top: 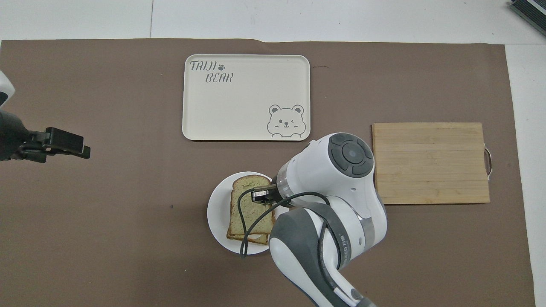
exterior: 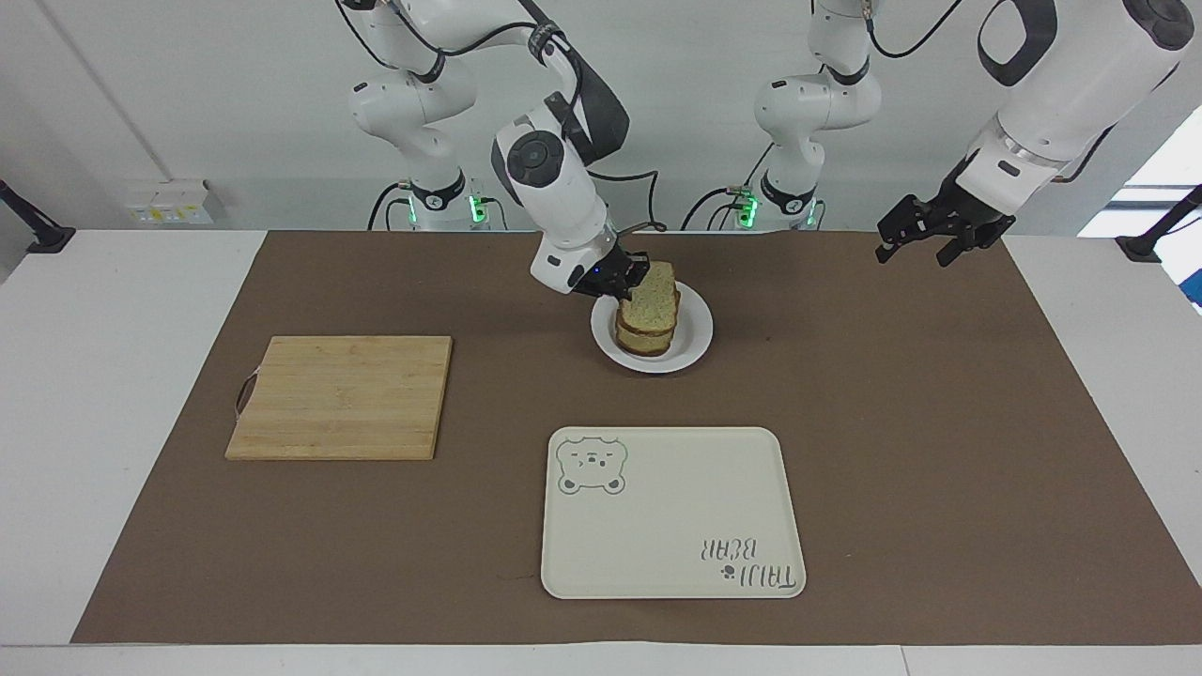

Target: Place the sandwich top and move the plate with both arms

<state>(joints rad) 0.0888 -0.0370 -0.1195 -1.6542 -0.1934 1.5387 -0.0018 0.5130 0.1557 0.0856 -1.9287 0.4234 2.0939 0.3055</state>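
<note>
The robot's right gripper will release the sandwich top onto the egg-bearing slice (top: 248,220) in the middle of the small white plate.
The sandwich top (exterior: 652,299), a speckled tan bread slice, lies tilted over the egg-bearing slice (exterior: 644,344) on the small white plate (exterior: 693,345). My right gripper (exterior: 627,274) is shut on the top slice's edge that is nearer to the cutting board and holds that edge a little raised. In the overhead view the top slice (top: 247,209) covers nearly all of the egg slice on the plate (top: 216,213), with the right gripper (top: 262,195) at its edge. My left gripper (exterior: 913,250) hangs open and empty in the air over the mat's edge at the left arm's end (top: 64,143).
A cream bear tray (exterior: 671,512) lies farther from the robots than the plate and also shows in the overhead view (top: 245,98). A wooden cutting board (exterior: 338,396) lies toward the right arm's end (top: 431,162). A brown mat covers the table.
</note>
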